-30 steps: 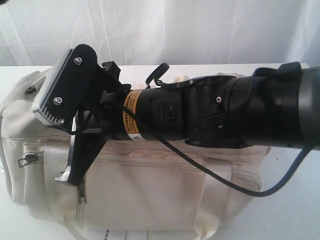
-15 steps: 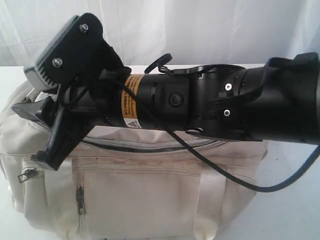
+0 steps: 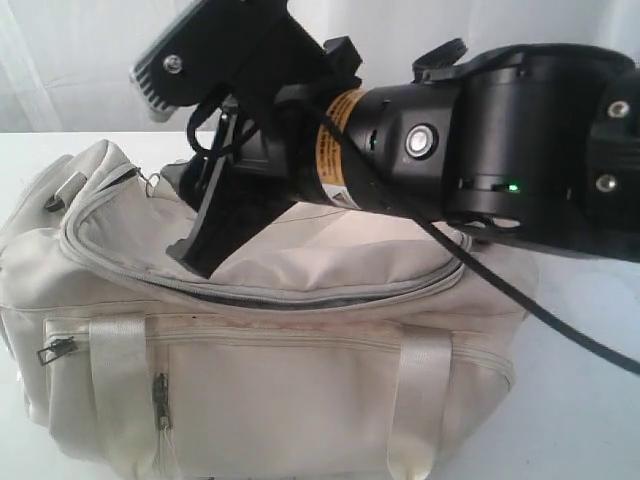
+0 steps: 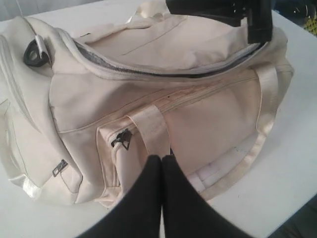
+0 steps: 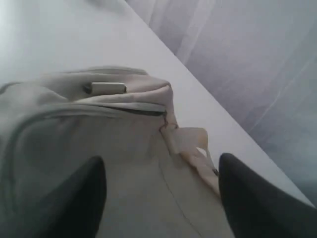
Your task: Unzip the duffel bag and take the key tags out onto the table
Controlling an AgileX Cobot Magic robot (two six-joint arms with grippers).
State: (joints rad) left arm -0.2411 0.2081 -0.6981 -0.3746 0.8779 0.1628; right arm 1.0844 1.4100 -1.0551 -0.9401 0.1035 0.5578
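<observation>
The loose top panel still covers the bag's opening, so my right gripper will move down and toward my base, pinch the panel's front zipper edge [image 3: 200, 285] and fold it back.
The cream duffel bag [image 3: 280, 380] lies on the white table [image 3: 590, 420]. Its grey curved zipper [image 3: 300, 297] runs round the top panel, and a dark slit shows along part of it. My right gripper [image 3: 200, 250] is open and points down just over the left part of the top panel, holding nothing. The right wrist view shows the right gripper [image 5: 159, 158] with its fingers wide apart above the bag's fabric [image 5: 74, 129]. My left gripper [image 4: 162, 158] is shut, high up and clear of the bag, out of the exterior view [image 4: 151, 124]. The key tags are hidden.
The thick black right arm [image 3: 480, 140] crosses above the bag. A small zip pocket [image 4: 121, 139] and a grey end ring [image 4: 34, 52] show on the bag. A white curtain [image 3: 60, 60] hangs behind. The table edge [image 4: 292, 213] is close to the bag.
My right arm has risen and swung up to the right. Its gripper has moved from the bag's front left side to above the top panel, uncovering the curved zipper.
</observation>
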